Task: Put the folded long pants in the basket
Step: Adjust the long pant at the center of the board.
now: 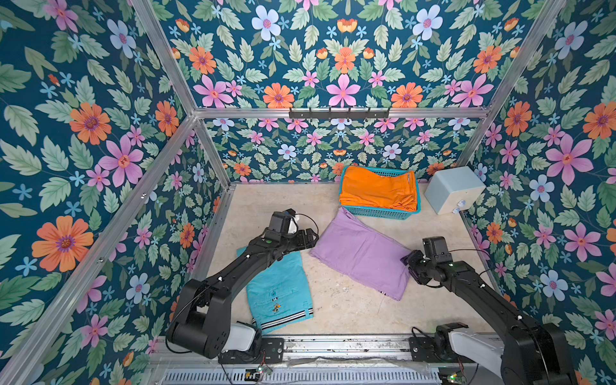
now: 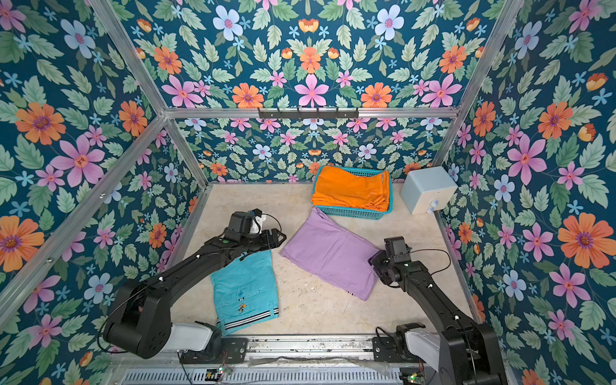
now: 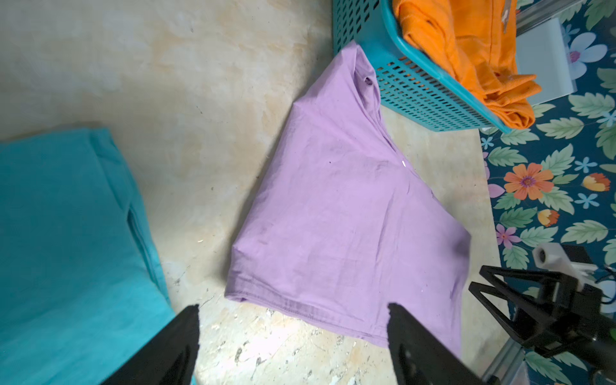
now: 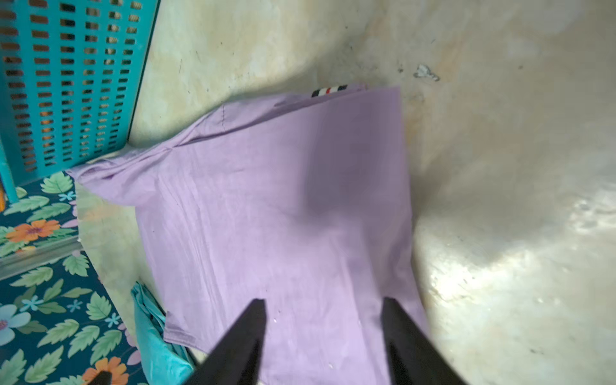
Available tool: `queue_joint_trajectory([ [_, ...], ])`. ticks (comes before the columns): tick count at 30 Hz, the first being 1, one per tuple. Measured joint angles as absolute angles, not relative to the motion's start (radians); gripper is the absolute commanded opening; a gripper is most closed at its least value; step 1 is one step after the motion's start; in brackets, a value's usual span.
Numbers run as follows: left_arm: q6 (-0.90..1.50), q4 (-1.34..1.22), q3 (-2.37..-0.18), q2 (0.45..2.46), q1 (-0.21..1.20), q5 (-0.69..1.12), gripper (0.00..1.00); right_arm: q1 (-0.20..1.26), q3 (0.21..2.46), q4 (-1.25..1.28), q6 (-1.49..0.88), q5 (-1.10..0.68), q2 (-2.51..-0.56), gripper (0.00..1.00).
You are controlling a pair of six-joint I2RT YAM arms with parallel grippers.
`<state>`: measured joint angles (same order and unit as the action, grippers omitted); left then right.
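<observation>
I move my left gripper to the lilac pants next and close it on the middle of their side edge point(image 1: 327, 231) point(image 3: 267, 192) facing the turquoise pants.
The teal basket point(image 1: 376, 213) stands at the back of the floor with folded orange pants point(image 1: 378, 191) in it. Folded lilac pants point(image 1: 361, 253) lie in front of it, one corner touching the basket wall point(image 3: 416, 90). Folded turquoise pants point(image 1: 280, 293) with a striped waistband lie front left, partly under the left arm. My left gripper point(image 3: 293, 308) is open, hovering just off the lilac pants' point(image 3: 346, 216) left edge. My right gripper point(image 4: 323, 301) is open over the right edge of the lilac pants point(image 4: 283, 200), and nothing is pinched between its fingers.
A pale grey-blue box point(image 1: 455, 190) sits at the back right beside the basket. A black hook rail point(image 1: 338, 113) hangs on the back wall. Floral walls with aluminium posts close in the floor on three sides.
</observation>
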<state>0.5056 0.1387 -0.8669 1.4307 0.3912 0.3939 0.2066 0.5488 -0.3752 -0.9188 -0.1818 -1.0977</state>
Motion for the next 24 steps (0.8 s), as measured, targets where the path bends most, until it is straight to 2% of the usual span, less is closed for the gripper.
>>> queue_joint_trajectory([
  [3, 0.481, 0.167, -0.934, 1.515, 0.397, 0.373, 0.89, 0.205, 0.518, -0.416, -0.894, -0.186, -1.092, 0.81],
  [10, 0.4, 0.241, -1.103, 1.711, 0.399, 0.305, 0.88, 0.204, 0.51, -0.453, -0.849, -0.242, -1.177, 0.8],
  [19, 0.34, 0.26, -1.207, 1.916, 0.399, 0.351, 0.8, 0.218, 0.571, -0.347, -0.815, -0.373, -1.339, 0.74],
  [24, 0.336, 0.213, -1.18, 1.915, 0.399, 0.395, 0.78, 0.221, 0.61, -0.317, -0.775, -0.44, -1.417, 0.62],
])
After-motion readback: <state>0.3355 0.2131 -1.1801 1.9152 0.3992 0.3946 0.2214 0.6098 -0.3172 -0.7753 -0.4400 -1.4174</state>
